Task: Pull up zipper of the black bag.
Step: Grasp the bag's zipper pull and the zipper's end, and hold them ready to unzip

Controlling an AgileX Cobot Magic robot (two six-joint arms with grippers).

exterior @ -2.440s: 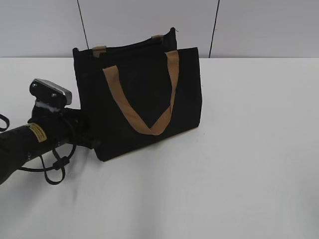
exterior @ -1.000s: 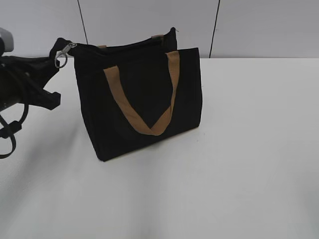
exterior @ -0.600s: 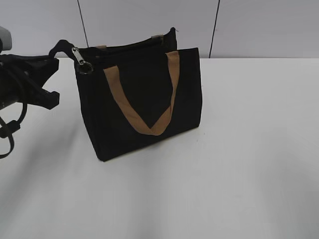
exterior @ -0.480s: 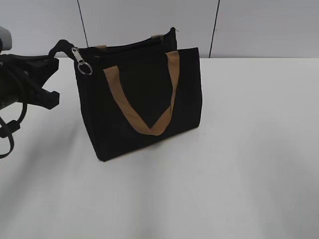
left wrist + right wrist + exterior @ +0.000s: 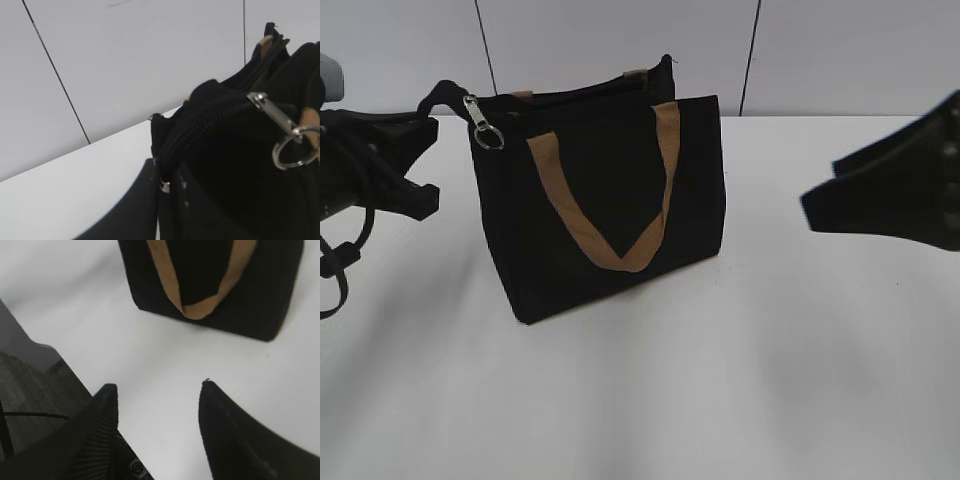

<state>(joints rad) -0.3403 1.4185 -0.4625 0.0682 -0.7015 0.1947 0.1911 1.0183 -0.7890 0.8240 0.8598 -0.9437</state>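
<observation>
The zipper's silver ring pull is at the black bag's corner beside my left gripper. Next, my right gripper closes on the loose end (image 5: 493, 142) of that ring pull.
The black bag (image 5: 610, 200) stands upright on the white table, its tan handle (image 5: 605, 250) hanging down the front. The zipper (image 5: 210, 122) runs along the top edge. Its silver ring pull (image 5: 486, 128) hangs at the bag's top left corner and shows close up in the left wrist view (image 5: 292, 150). My left gripper (image 5: 428, 118) is shut on the black fabric tail at the zipper's end (image 5: 165, 165), left of the pull. My right gripper (image 5: 820, 182) is open and empty, in the air right of the bag (image 5: 215, 285), fingers (image 5: 107, 400) spread wide.
A white wall with dark seams (image 5: 750, 60) stands right behind the bag. The table's edge and dark floor (image 5: 30, 390) show at the left of the right wrist view. Cables (image 5: 335, 260) hang from my left arm.
My left gripper rose from the bag's lower left to its top corner and holds the zipper's tail. The ring pull came up into view. My right gripper has come into view from the right.
</observation>
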